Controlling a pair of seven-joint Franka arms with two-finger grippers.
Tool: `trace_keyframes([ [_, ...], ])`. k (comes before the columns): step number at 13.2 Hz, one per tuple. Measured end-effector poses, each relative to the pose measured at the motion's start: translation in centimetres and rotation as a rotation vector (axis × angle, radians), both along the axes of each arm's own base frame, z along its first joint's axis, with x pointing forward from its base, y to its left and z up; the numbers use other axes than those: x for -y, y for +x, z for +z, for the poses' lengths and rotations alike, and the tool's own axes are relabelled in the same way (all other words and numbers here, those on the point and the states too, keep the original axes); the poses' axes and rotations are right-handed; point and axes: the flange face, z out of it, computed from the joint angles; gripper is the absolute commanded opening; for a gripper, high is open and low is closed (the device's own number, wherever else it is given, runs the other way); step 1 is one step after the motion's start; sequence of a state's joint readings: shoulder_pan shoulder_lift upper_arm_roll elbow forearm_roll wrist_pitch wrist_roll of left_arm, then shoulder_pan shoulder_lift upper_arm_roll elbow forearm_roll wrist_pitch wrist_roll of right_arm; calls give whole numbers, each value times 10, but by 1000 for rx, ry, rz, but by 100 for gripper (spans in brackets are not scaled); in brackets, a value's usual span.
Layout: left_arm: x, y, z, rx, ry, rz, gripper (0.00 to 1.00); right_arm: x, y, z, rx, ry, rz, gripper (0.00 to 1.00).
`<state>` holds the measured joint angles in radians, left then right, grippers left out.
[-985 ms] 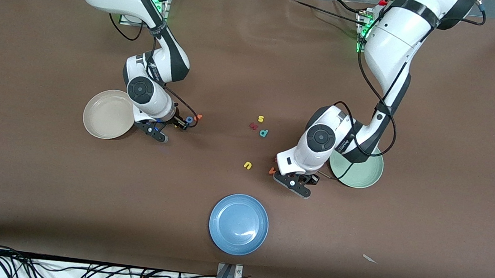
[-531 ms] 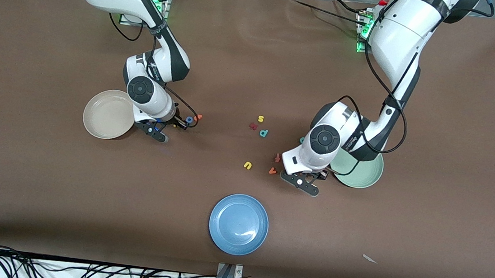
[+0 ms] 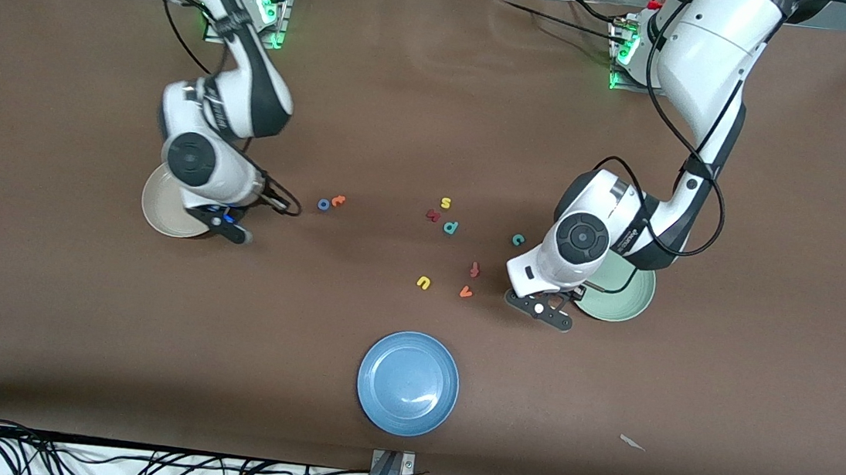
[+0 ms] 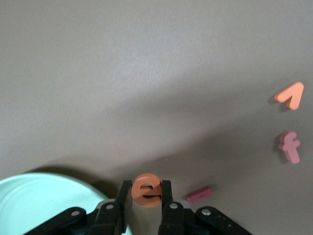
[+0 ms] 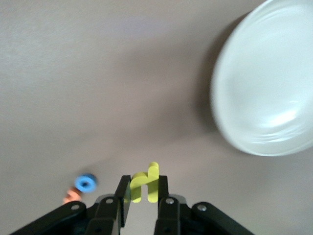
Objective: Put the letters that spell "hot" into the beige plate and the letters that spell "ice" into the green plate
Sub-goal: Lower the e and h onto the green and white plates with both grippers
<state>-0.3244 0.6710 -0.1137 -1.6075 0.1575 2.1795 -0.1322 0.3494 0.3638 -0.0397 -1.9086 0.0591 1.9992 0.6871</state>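
Note:
Next, I set the yellow h inside the beige plate's half (image 3: 171, 191) away from the blue o with my right gripper.
My right gripper (image 5: 144, 185) is shut on the yellow h (image 5: 145, 189), held above the table just short of the beige plate (image 3: 156, 206). The blue o (image 3: 324, 204) and orange t (image 3: 339, 200) lie together on the table, toward the middle from that plate. My left gripper (image 4: 146, 190) is shut on the orange e (image 4: 146, 190), just beside the rim of the green plate (image 3: 631, 296). The dark red i (image 4: 199, 194) lies on the table close to this gripper. The teal c (image 3: 517, 240) lies by the left arm's wrist.
A blue plate (image 3: 407, 383) sits nearest the front camera. Loose letters lie mid-table: a yellow s (image 3: 446, 203), a dark red letter (image 3: 433, 215), a teal p (image 3: 451, 228), a yellow u (image 3: 423, 282), a red-orange f (image 3: 475, 269) and an orange v (image 3: 466, 292).
My right gripper closed on the h, lifted it and carried it from beside the o toward the beige plate. My left gripper carried the e toward the green plate.

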Motion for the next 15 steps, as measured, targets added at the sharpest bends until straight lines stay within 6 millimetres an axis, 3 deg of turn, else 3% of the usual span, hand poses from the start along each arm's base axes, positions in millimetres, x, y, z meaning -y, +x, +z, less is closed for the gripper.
trace_keyframes([
  [1, -2, -4, 4, -1, 3, -1, 6, 26, 4, 12, -20, 5, 37, 16],
  [3, -15, -6, 7, -5, 12, 12, 6, 82, 10, 15, -52, 21, 105, 16],
  [7, -47, -12, 0, -29, 47, 4, 5, 169, 3, -20, -94, 53, 224, 16],
  [9, -65, -13, -2, -44, 49, -8, 6, 194, -6, -50, -81, 54, 267, 16],
  [12, -86, -19, -16, -19, 24, -20, 6, 206, -24, -94, -47, 40, 309, 21],
  [14, -102, -25, -31, -23, 14, -45, 8, 209, -30, -106, -46, 37, 321, 39],
  [15, -110, -26, -34, -27, 11, -54, 12, 210, -30, -107, -44, 39, 327, 72],
])
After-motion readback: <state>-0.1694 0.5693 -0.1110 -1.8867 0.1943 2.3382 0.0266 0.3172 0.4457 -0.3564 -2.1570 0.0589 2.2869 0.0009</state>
